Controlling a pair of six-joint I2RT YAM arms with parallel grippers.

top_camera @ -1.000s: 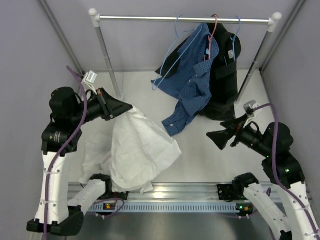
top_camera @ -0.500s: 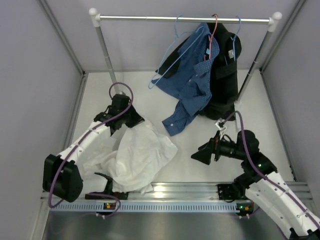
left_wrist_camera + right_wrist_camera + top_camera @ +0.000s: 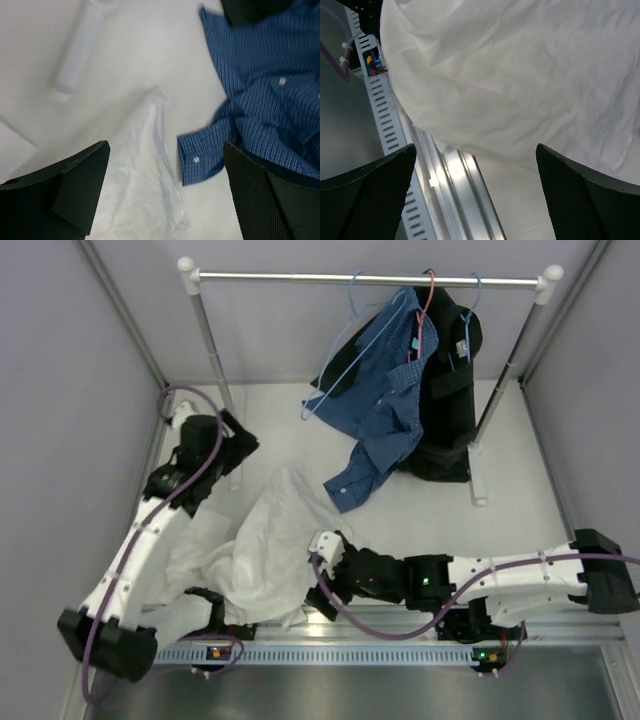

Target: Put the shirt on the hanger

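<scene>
The robot's left gripper needs to close on the white shirt's fold [image 3: 233, 548], where the raised cloth meets the flat part of the shirt beside the robot's left arm.
A crumpled white shirt [image 3: 270, 550] lies on the table at the front left. My left gripper [image 3: 238, 444] hovers open behind its peaked far tip, holding nothing; the left wrist view shows that tip [image 3: 147, 150] between the wide fingers [image 3: 167, 200]. My right gripper [image 3: 325, 585] is open at the white shirt's near edge, cloth [image 3: 520, 75] filling its view above the gap [image 3: 475, 195]. The thin light-blue hanger [image 3: 335, 360] hangs on the rail [image 3: 300, 277], with a blue striped shirt [image 3: 385, 400] draped loosely beside it.
A black garment [image 3: 450, 380] hangs at the rail's right end, with a red hanger [image 3: 428, 300] next to it. The rack's posts [image 3: 215, 360] and feet [image 3: 478, 480] stand on the table. A metal rail [image 3: 455, 185] runs along the near edge. Grey walls enclose the sides.
My left gripper has let go of the white shirt, opened and pulled back-left; the cloth now lies slack. The right arm swept left along the front to the shirt's near edge.
</scene>
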